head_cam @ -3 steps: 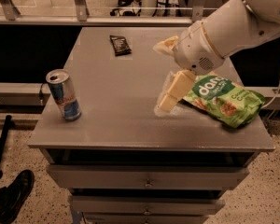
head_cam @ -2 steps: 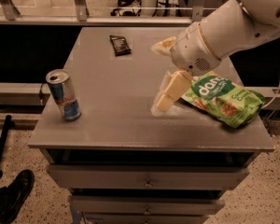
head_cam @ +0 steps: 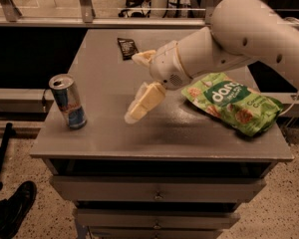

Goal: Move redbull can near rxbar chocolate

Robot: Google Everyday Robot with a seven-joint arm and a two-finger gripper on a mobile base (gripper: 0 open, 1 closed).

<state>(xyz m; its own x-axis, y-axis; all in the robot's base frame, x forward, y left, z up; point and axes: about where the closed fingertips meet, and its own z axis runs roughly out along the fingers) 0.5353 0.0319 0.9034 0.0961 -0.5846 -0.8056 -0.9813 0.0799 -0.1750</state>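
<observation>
I need to next grip the redbull can's middle (head_cam: 69,101), to move it near the rxbar chocolate.
The redbull can (head_cam: 68,101), slim, silver and blue, stands upright near the front left corner of the grey table (head_cam: 164,128). The rxbar chocolate (head_cam: 126,48), a small flat dark wrapper, lies at the table's far edge, left of centre. My gripper (head_cam: 138,83) hangs over the middle of the table on the white arm (head_cam: 229,39). It is open and empty, its cream fingers (head_cam: 140,102) spread and pointing left. It is to the right of the can, with a gap between them, and in front of the rxbar.
A large green "dare" snack bag (head_cam: 234,101) lies on the right side of the table, under the arm. The table has drawers (head_cam: 157,190) below. A rail (head_cam: 89,21) runs behind it. A black shoe (head_cam: 12,208) is on the floor at the lower left.
The gripper has moved left across the table, away from the green bag and toward the can. The can, the rxbar and the bag have not moved.
</observation>
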